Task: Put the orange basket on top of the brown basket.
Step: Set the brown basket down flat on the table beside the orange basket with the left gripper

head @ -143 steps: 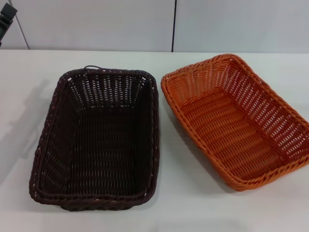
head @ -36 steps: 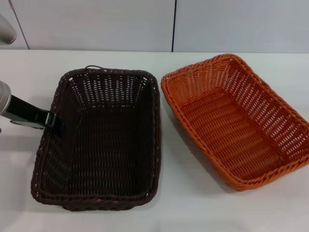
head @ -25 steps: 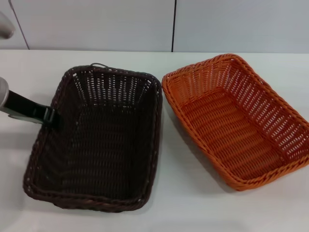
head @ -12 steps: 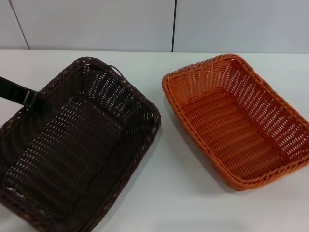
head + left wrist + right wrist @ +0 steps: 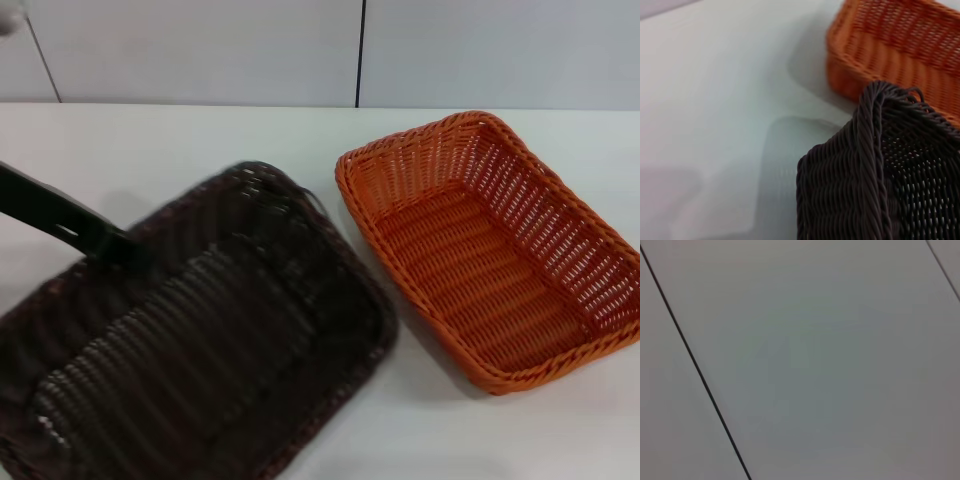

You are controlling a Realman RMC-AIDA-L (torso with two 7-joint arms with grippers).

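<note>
My left gripper is to set the brown basket down on the white table [image 5: 392, 362], beside the near long side of the orange basket. The brown basket is now raised off the table, tilted.
The brown basket [image 5: 200, 340] is raised off the table and tilted, turned at an angle, blurred from motion. My left gripper [image 5: 115, 245] is shut on its left rim, with the dark arm reaching in from the left edge. The orange basket [image 5: 490, 250] rests flat on the white table at the right, empty, and the brown basket's near corner is close to its left side. In the left wrist view the brown basket's rim and wall [image 5: 865, 190] fill the foreground with the orange basket [image 5: 895, 45] beyond. The right gripper is out of view.
The white table [image 5: 180, 140] runs back to a pale panelled wall [image 5: 360, 50] with a dark vertical seam. The right wrist view shows only a pale panel with a dark seam [image 5: 695, 370].
The brown basket has come off the table in my left gripper, has turned, and has swung nearer and toward the orange basket. The orange basket has stayed still.
</note>
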